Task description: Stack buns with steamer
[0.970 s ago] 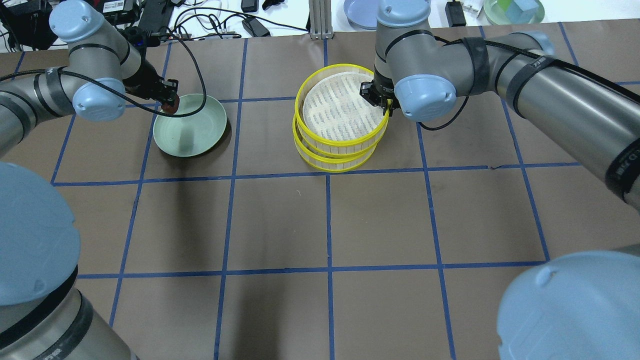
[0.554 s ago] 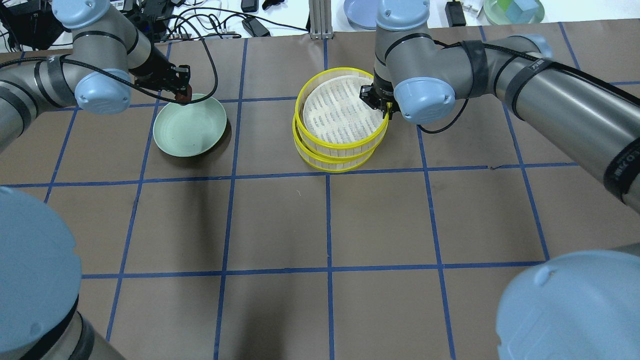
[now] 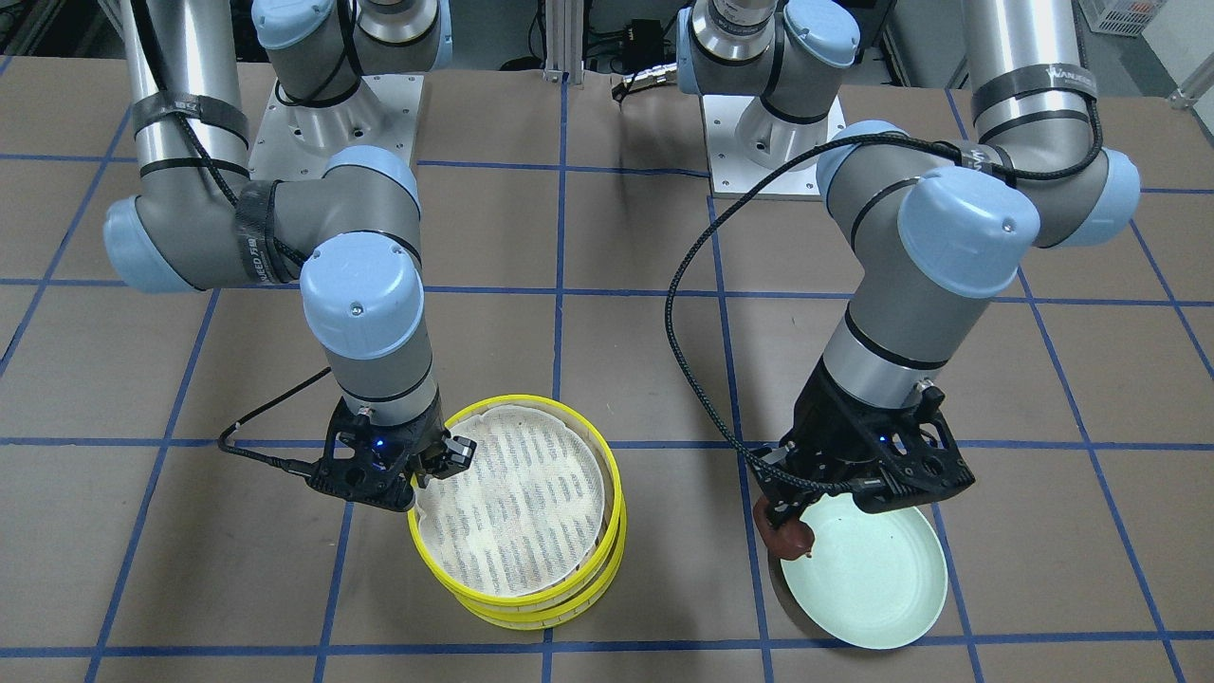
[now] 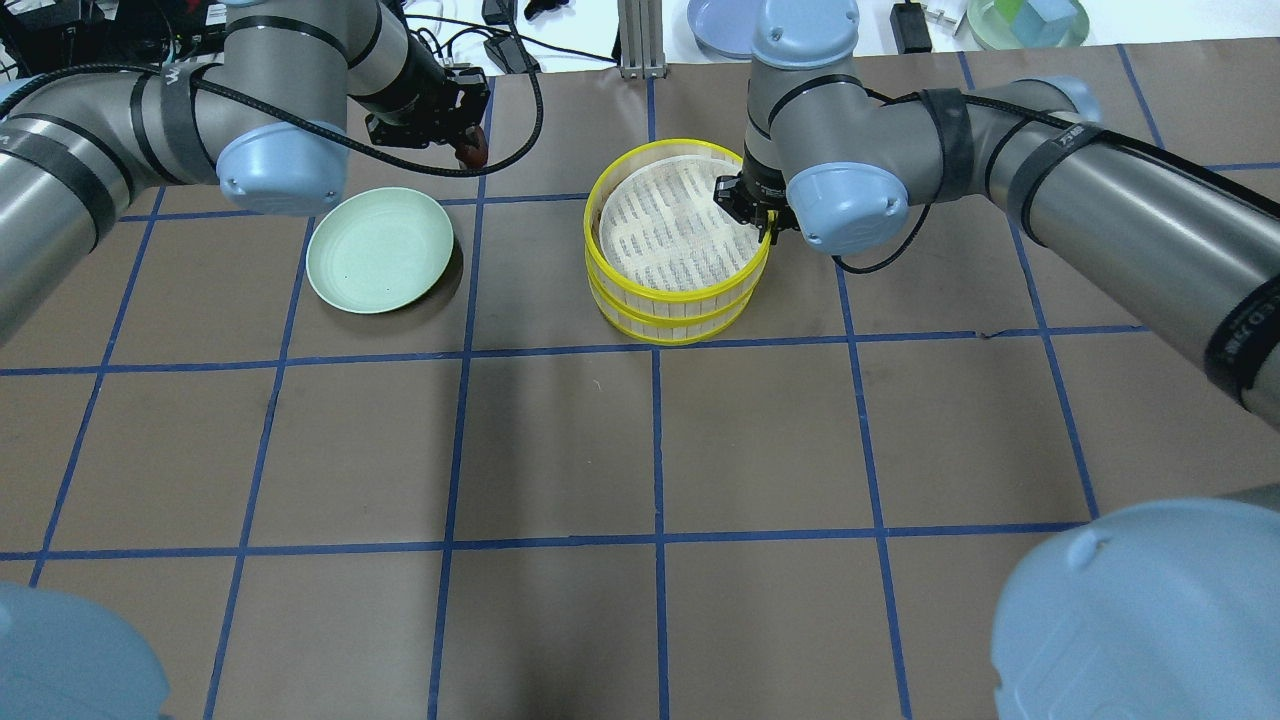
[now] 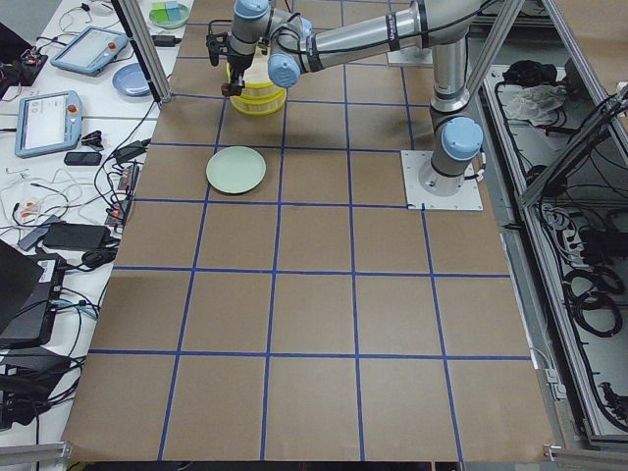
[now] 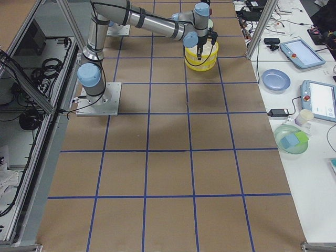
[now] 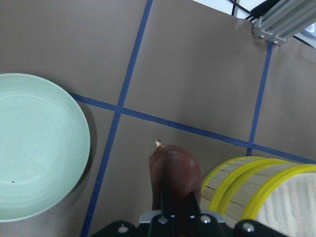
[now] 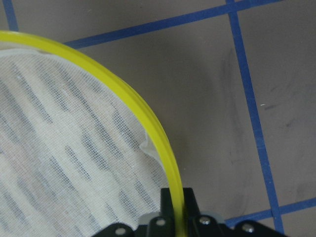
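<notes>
My left gripper is going to let go of the dark reddish-brown bun near the middle of the upper level's white liner [image 3: 543,496].
Two yellow-rimmed steamer tiers [image 4: 680,240] stand stacked at the table's far middle, the upper tier [image 3: 522,503] a little offset on the lower tier [image 3: 531,621]. My right gripper [image 4: 765,225] is shut on the upper tier's yellow rim [image 8: 158,138]. My left gripper [image 4: 470,150] is shut on the dark reddish-brown bun [image 7: 175,170] and holds it above the table between the mint-green plate [image 4: 380,250] and the steamer [image 7: 266,192]. The plate is empty. The cream-white bun is not in view.
Past the table's far edge lie cables, an aluminium post [image 4: 640,40], a lavender plate [image 4: 725,25] and a green bowl with blocks [image 4: 1025,20]. The left arm's black cable [image 3: 692,313] loops over the table near the plate.
My left gripper has lifted the brown bun off the plate's rim and carried it right, toward the steamer. My right gripper has nudged the upper tier closer into line with the lower one.
</notes>
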